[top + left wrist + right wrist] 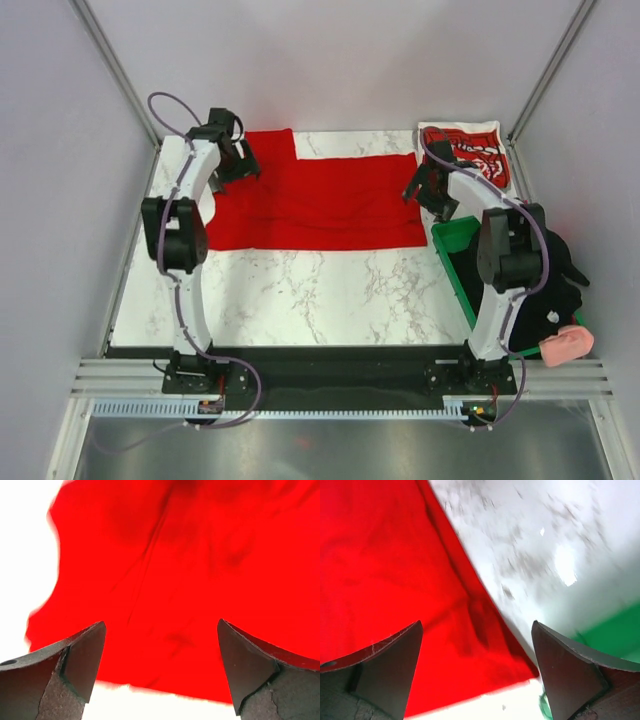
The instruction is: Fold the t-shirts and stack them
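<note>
The bright red t-shirt has its near corner (422, 244) (529, 674) at the end beside the green bin. My right gripper needs to close on it there.
A plain bright red t-shirt (315, 205) lies spread flat across the back half of the marble table, folded lengthwise with one sleeve sticking up at the back left. The red Coca-Cola print shirt (470, 150) lies folded at the back right corner. My left gripper (237, 168) hovers over the red shirt's left end, jaws wide open, red cloth (175, 580) below them. My right gripper (424, 190) hovers over the shirt's right edge, jaws wide open above its corner (420, 605). Neither holds anything.
A green bin (462, 255) stands at the right edge beside the right arm, with dark cloth (560, 280) in it and a pink item (566, 345) over its front corner. Grey walls enclose the table on three sides. Bare marble (320, 290) lies in front of the shirt.
</note>
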`<state>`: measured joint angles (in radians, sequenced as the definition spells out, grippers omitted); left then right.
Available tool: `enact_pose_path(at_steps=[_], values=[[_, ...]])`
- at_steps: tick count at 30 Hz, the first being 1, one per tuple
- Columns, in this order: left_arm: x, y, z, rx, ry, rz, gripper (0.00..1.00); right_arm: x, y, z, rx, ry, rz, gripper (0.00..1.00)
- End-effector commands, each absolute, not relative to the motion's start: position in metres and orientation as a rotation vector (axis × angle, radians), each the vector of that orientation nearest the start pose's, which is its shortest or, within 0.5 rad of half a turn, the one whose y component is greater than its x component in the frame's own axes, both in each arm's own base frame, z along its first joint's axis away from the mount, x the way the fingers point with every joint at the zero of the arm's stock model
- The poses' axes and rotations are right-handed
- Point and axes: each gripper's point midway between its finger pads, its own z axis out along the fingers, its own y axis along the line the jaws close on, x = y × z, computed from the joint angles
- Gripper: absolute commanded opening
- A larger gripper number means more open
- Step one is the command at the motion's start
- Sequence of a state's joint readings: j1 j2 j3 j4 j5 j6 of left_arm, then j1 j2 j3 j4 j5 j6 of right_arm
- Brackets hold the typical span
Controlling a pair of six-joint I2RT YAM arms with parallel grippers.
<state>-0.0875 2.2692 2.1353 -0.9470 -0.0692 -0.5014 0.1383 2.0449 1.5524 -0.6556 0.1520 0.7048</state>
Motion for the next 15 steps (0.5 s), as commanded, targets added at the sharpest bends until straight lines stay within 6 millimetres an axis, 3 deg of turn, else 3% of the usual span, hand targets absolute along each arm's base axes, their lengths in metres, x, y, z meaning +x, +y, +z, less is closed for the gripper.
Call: enact_pose_path(at_steps=[1,2,3,4,5,7,8,10,11,12,13,14,15], values=[[0.492,-0.036,0.204,-0.605,2.391,-0.159,1.00,0.434,0.068,0.100,0.781,2.466,0.159,0.98],[0.473,-0.028,0.181,-0.657,2.439,-0.133,0.99,0.430,0.071,0.103,0.767,2.448,0.183,0.98],[0.463,-0.023,0.204,-0.678,2.364,-0.159,0.99,0.412,0.073,0.102,0.754,2.457,0.186,0.98],[0.455,-0.012,0.202,-0.739,2.336,-0.167,0.98,0.404,0.076,0.101,0.748,2.463,0.199,0.98],[0.432,-0.013,0.171,-0.767,2.397,-0.165,0.98,0.398,0.077,0.099,0.750,2.464,0.211,0.98],[0.422,0.003,0.182,-0.810,2.290,-0.201,0.97,0.374,0.081,0.087,0.737,2.496,0.232,0.95],[0.402,0.002,0.155,-0.833,2.340,-0.200,0.97,0.371,0.090,0.084,0.712,2.496,0.262,0.94],[0.395,0.009,0.150,-0.872,2.295,-0.223,0.96,0.353,0.097,0.069,0.701,2.529,0.275,0.91],[0.383,0.008,0.128,-0.901,2.327,-0.235,0.96,0.352,0.103,0.067,0.689,2.531,0.304,0.90],[0.379,0.004,0.121,-0.914,2.329,-0.286,0.96,0.344,0.111,0.055,0.678,2.567,0.310,0.90],[0.385,0.005,0.129,-0.926,2.254,-0.367,0.95,0.343,0.115,0.052,0.673,2.573,0.326,0.88],[0.372,0.005,0.109,-0.959,2.273,-0.387,0.95,0.349,0.120,0.050,0.666,2.555,0.357,0.86],[0.371,0.005,0.105,-0.970,2.257,-0.414,0.94,0.346,0.128,0.041,0.663,2.580,0.406,0.85]])
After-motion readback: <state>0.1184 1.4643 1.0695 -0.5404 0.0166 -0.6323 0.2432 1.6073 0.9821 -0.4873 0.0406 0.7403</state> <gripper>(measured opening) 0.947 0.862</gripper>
